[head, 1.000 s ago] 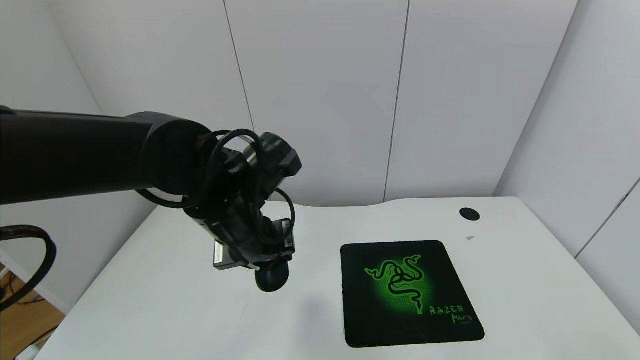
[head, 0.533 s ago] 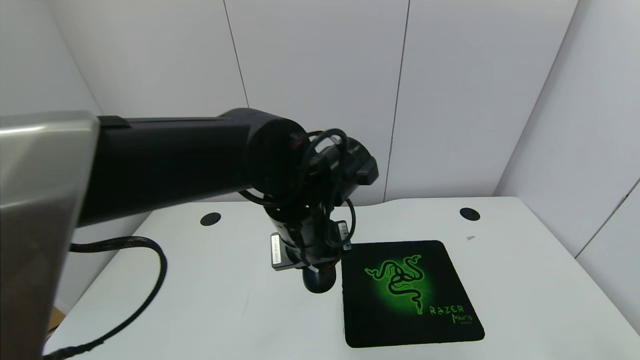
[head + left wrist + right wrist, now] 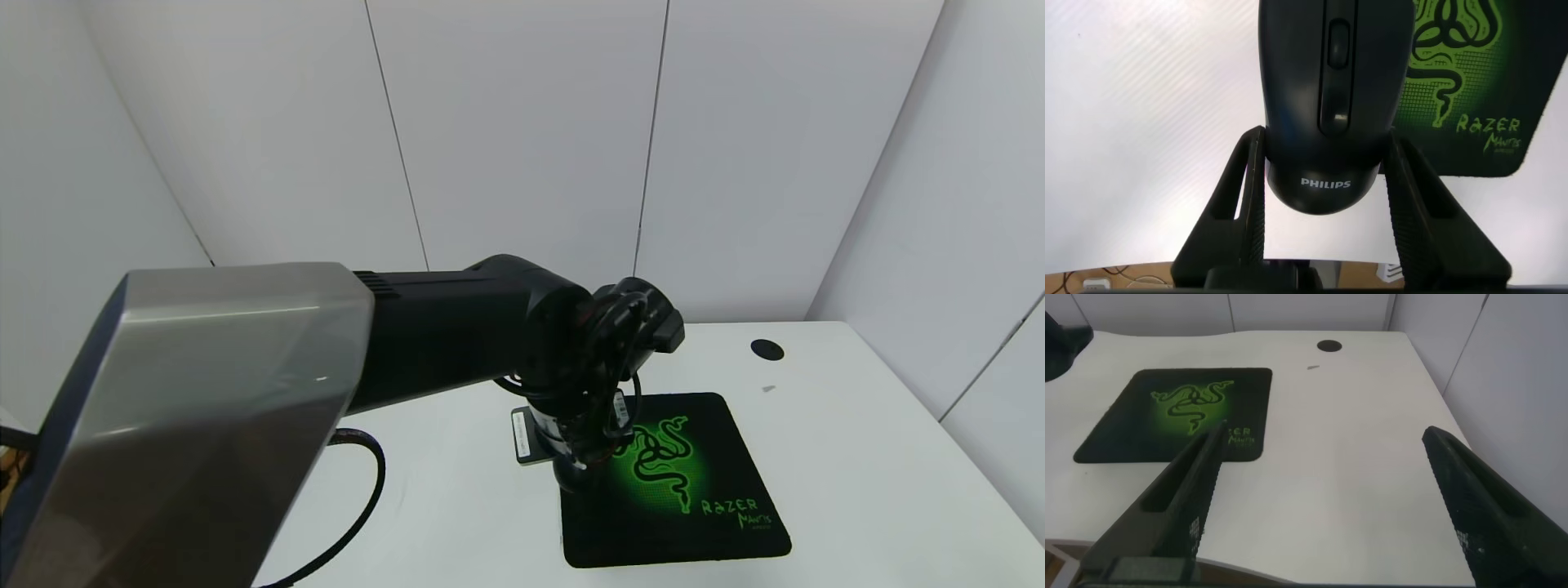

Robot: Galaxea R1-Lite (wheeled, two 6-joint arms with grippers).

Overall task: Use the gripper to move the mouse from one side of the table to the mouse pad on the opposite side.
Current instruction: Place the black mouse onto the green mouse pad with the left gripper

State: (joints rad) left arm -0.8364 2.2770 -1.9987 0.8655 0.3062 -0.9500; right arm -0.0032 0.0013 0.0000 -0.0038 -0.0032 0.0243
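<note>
Next, my left gripper releases the black mouse on the mouse pad, in the space between the edge of the mouse pad and the green snake emblem [image 3: 594, 508].
My left gripper [image 3: 581, 474] is shut on the glossy black mouse [image 3: 1327, 106] with white "PHILIPS" lettering, its fingers [image 3: 1245, 196] pressed on both sides. It holds the mouse above the left edge of the black mouse pad [image 3: 694, 490] with its green snake emblem. In the head view the wrist hides most of the mouse [image 3: 571, 480]. The pad also shows in the left wrist view [image 3: 1470, 82] and the right wrist view [image 3: 1176, 416]. My right gripper [image 3: 1323, 449] is open and empty, near the table's front right, out of the head view.
The white table [image 3: 857, 457] has a round black grommet [image 3: 767, 349] at the back right, also in the right wrist view [image 3: 1328, 346]. White wall panels stand behind. My left arm [image 3: 245, 392] covers the left half of the table. A black cable [image 3: 363, 490] loops under it.
My left gripper has carried the mouse to the right, from mid-left of the table to over the pad's left edge, and lower. The left grommet is now hidden by the arm.
</note>
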